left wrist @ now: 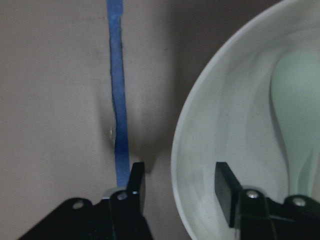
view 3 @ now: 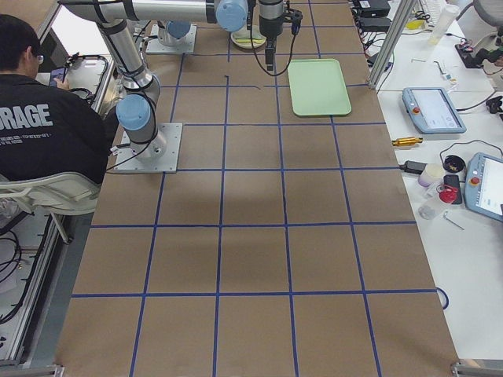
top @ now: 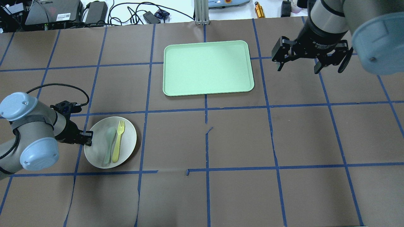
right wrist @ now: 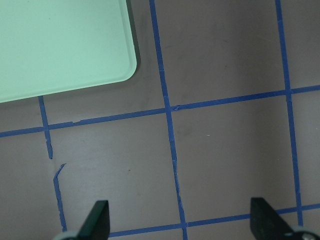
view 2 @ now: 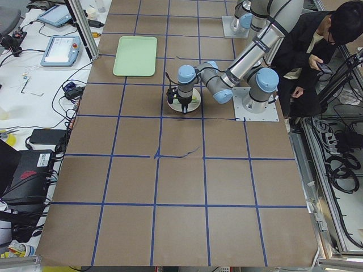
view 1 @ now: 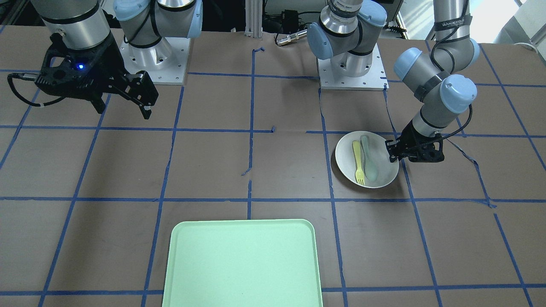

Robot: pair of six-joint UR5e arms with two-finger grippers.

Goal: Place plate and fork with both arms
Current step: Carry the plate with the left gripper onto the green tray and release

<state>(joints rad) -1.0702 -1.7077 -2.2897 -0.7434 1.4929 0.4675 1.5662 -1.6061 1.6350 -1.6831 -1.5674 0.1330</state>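
Note:
The white plate will go down on the middle of the mint-green tray (view 1: 249, 281) from my left gripper.
The white plate (top: 127, 134) lies on the table at the near left, with the pale yellow fork (top: 118, 140) and a grey-green spoon (top: 109, 145) lying side by side in it. My left gripper (top: 88, 138) is low at the plate's left rim. In the left wrist view it (left wrist: 180, 192) is open: one finger (left wrist: 137, 186) is outside the rim and the other inside the plate (left wrist: 210, 135), with gaps on both sides. My right gripper (top: 297, 68) is open and empty, held high to the right of the green tray.
The mint-green tray (top: 208, 67) lies at the far middle of the table, with nothing in it; its corner shows in the right wrist view (right wrist: 60, 45). Blue tape lines grid the brown table. A person sits beside the robot's base (view 2: 317, 39).

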